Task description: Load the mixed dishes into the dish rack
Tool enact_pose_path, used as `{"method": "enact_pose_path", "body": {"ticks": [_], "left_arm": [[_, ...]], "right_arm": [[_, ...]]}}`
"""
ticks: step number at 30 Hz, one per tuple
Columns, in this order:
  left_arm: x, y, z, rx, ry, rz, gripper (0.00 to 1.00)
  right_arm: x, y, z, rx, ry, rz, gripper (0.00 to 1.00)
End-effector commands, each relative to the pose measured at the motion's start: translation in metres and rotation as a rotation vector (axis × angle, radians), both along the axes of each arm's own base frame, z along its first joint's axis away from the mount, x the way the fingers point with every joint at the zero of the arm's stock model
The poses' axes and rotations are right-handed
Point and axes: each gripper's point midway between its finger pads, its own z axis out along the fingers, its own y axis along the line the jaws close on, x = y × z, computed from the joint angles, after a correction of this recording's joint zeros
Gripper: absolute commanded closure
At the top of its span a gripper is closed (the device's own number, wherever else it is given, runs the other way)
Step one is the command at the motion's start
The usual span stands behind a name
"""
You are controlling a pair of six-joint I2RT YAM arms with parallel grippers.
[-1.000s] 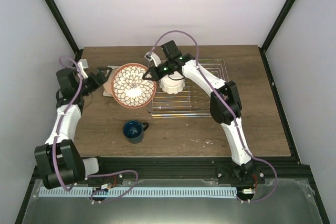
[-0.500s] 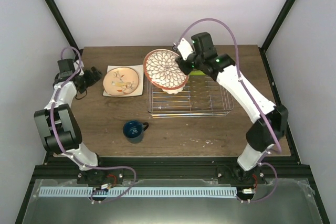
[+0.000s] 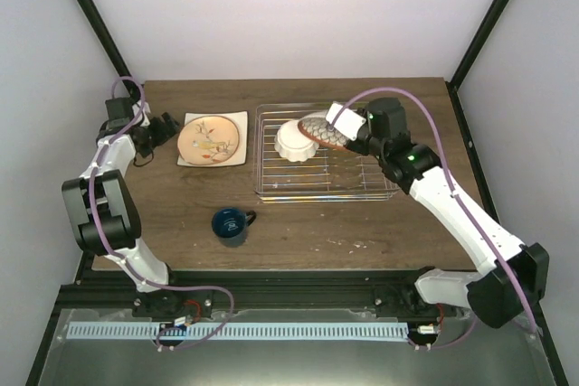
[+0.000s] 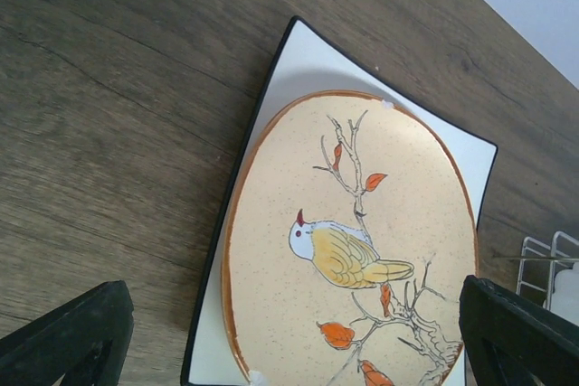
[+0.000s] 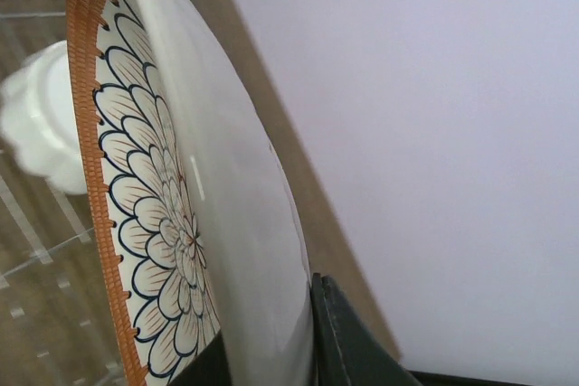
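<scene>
My right gripper should set the petal-patterned plate down on edge in the wire dish rack [image 3: 336, 153] beside the white scalloped bowl.
My right gripper [image 3: 346, 130] [image 5: 267, 350] is shut on the rim of a round plate [image 3: 322, 130] [image 5: 163, 223] with a blue petal pattern and an orange edge. The plate hangs steeply tilted over the silver wire dish rack [image 3: 327, 196] [image 5: 27, 232], next to the white scalloped bowl [image 3: 293, 139] [image 5: 36, 124] that sits in it. A beige round plate [image 3: 211, 140] [image 4: 362, 250] painted with a bird lies on a white square plate [image 3: 191, 159] [image 4: 298, 70] left of the rack. My left gripper [image 3: 164, 128] [image 4: 289, 314] stands open at that stack's left edge, holding nothing. The dark blue mug [image 3: 232, 225] stands in front.
The dish rack's corner [image 4: 543, 255] shows just past the stacked plates. The wooden table [image 3: 380, 228] ends at black frame posts and white walls at the back and sides. The right arm's cable arcs above the rack.
The right arm has carried the petal plate from above the stacked plates across to the rack and tipped it on edge. The left arm has drawn back to the left.
</scene>
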Motion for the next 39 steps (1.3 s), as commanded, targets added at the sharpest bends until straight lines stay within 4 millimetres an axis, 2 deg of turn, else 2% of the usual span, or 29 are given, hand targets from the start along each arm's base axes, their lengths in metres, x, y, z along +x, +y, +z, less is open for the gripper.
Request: {"method": "enact_pose_path", "body": {"ticks": [1, 5, 13, 22, 31, 39], "left_arm": [[0.011, -0.005, 0.013, -0.009, -0.045, -0.019, 0.0], [0.01, -0.005, 0.011, -0.011, -0.043, -0.021, 0.0], [0.008, -0.006, 0.009, -0.006, -0.041, -0.027, 0.0], [0.007, -0.005, 0.006, -0.007, -0.033, -0.024, 0.0], [0.005, -0.004, 0.002, -0.004, -0.025, -0.014, 0.0], [0.003, -0.002, -0.012, 0.001, 0.01, -0.01, 0.0]], "right_arm": [[0.007, -0.014, 0.118, 0.051, -0.396, -0.011, 0.99], [0.007, -0.019, 0.115, 0.008, -0.418, -0.012, 0.99], [0.022, -0.044, 0.07, -0.166, -0.412, -0.026, 0.99], [0.02, -0.044, 0.046, -0.27, -0.438, 0.016, 0.99], [0.014, -0.025, 0.006, -0.267, -0.363, 0.137, 0.99], [0.012, -0.001, -0.032, -0.259, -0.29, 0.223, 0.99]]}}
